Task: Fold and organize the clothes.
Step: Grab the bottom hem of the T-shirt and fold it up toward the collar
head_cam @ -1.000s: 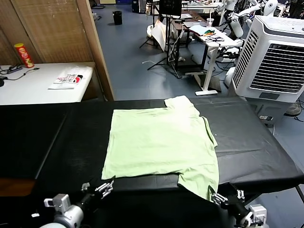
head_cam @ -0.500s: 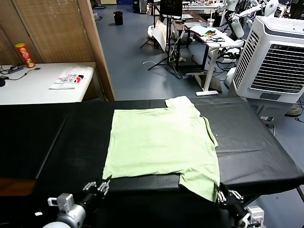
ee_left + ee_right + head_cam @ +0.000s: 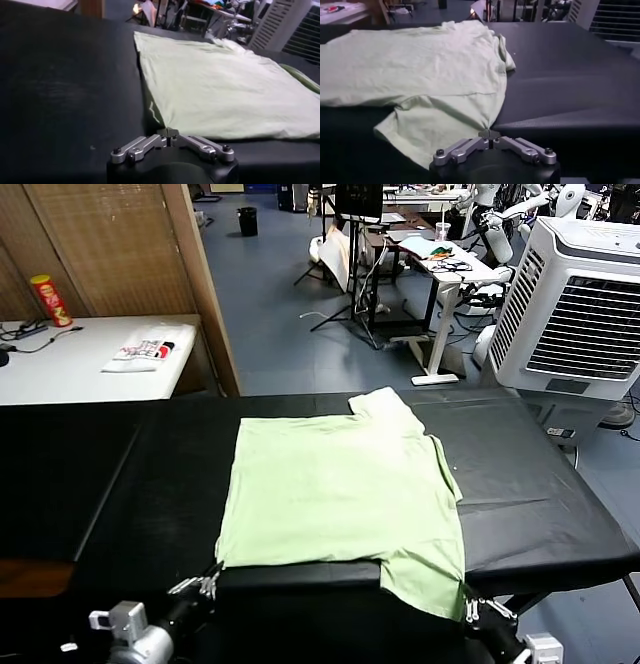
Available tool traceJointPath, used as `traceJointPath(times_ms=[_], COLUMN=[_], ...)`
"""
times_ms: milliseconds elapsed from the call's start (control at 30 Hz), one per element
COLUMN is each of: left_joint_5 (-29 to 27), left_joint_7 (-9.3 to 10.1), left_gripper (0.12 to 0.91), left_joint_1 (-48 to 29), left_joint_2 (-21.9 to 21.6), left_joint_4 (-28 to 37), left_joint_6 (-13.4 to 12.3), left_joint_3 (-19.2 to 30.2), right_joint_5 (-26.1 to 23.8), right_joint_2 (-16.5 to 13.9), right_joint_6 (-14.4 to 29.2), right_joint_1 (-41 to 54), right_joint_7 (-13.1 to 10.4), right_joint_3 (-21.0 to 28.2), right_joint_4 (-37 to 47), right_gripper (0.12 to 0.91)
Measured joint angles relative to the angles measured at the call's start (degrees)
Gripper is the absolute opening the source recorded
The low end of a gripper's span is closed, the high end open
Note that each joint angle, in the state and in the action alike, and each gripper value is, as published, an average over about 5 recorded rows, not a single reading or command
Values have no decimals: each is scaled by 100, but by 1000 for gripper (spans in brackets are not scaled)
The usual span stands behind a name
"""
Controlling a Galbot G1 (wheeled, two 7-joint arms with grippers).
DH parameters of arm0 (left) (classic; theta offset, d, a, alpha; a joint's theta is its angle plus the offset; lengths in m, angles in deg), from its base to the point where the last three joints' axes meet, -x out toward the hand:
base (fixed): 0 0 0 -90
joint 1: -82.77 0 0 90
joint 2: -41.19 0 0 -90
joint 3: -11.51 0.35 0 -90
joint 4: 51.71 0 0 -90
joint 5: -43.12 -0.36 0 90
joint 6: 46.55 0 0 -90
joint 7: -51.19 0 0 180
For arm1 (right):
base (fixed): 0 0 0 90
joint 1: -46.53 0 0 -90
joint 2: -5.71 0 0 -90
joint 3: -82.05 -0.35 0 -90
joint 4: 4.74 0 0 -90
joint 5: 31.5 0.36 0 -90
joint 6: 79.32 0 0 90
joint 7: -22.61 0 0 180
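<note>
Next, I let go of the shirt's pinched corner with my right gripper on the shirt's edge [image 3: 442, 502] [image 3: 499, 70] facing the air cooler, next to the small bulge.
The clothes are one pale green T-shirt [image 3: 340, 494], spread flat on the black table [image 3: 520, 484] with its near hem at the front edge. My left gripper [image 3: 210, 584] is at the shirt's near left corner, and in the left wrist view it [image 3: 168, 134] is shut on that corner of the shirt [image 3: 225, 95]. My right gripper [image 3: 470, 609] is at the near right corner, where a flap of cloth hangs over the edge. The right wrist view shows it [image 3: 490, 133] shut on a pinched point of the shirt [image 3: 420, 65].
A white side table [image 3: 70, 374] at the back left holds a red can [image 3: 46, 299] and a white printed item [image 3: 145, 349]. A big white air cooler [image 3: 580, 304] stands at the right. A wooden post [image 3: 205, 284] rises behind the black table.
Both grippers have shut on the shirt's near corners. They have drawn back slightly toward me, and the near hem has shifted a little with them.
</note>
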Motion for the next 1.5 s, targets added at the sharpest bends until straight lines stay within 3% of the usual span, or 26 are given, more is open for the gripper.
traceJointPath(times_ms=[367, 667, 900, 1233, 1333, 1500], left_joint_5=[-41, -398, -816, -1337, -1398, -1471], left_joint_7=[101, 24, 26, 3, -5, -14], left_gripper=[125, 125, 125, 125, 125, 152], left_joint_1=[-238, -1167, -1761, -2317, -2426, -2528], left_joint_2=[249, 659, 949, 817, 770, 754], left_joint_4=[76, 570, 1079, 1746, 1896, 1990], left_joint_6=[-543, -1010, -1082, -1111, -1096, -1046], left_joint_3=[-18, 234, 377, 397, 404, 409], right_joint_5=[682, 697, 492, 423, 487, 542], right_joint_2=[-380, -888, -1092, -1212, -1189, -1235], right_joint_6=[799, 1268, 1253, 1263, 1272, 1185], right_joint_1=[895, 2324, 3564, 4690, 4825, 4761], right_joint_7=[54, 159, 171, 264, 309, 330], right_joint_3=[-120, 193, 692, 1355, 1463, 1426], right_joint_4=[516, 1794, 2885, 3942, 4051, 3947], right_gripper=[122, 122, 122, 123, 177, 435])
